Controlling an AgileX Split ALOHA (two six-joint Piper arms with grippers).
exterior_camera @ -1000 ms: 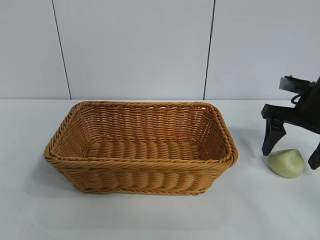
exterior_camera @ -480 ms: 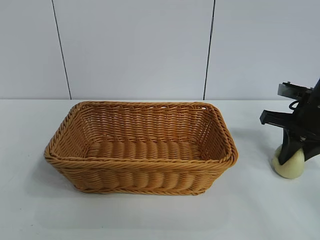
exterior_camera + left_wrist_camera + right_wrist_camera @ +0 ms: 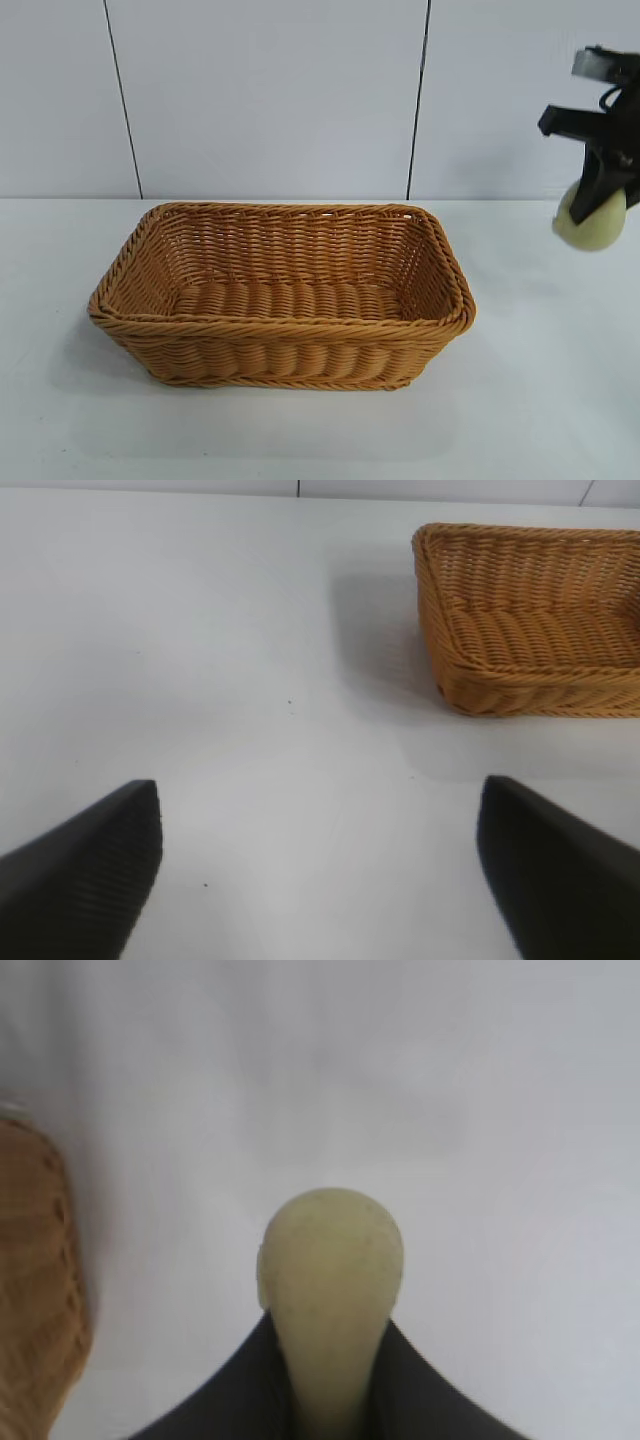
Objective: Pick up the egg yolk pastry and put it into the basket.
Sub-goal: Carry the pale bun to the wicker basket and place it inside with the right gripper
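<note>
The egg yolk pastry, now hanging well above the table, will leave my right gripper on the middle of the basket's bottom [image 3: 294, 297], near its front rim.
The pale yellow-cream egg yolk pastry [image 3: 592, 222] hangs in the air at the far right, squeezed between the fingers of my right gripper [image 3: 600, 200], well above the table and to the right of the basket. It fills the middle of the right wrist view [image 3: 330, 1270], pinched by both black fingers. The golden-brown wicker basket [image 3: 280, 375] stands in the middle of the table and holds nothing. It also shows in the left wrist view [image 3: 530, 685] and at the edge of the right wrist view [image 3: 35, 1290]. My left gripper [image 3: 320, 880] is open over bare table, apart from the basket.
The white table [image 3: 540, 420] runs to a white panelled back wall [image 3: 270, 100] with dark seams. Bare table surface lies between the basket and the right edge.
My right gripper closed on the pastry where it lay on the table and has lifted it straight up, well above the table. The basket has not moved.
</note>
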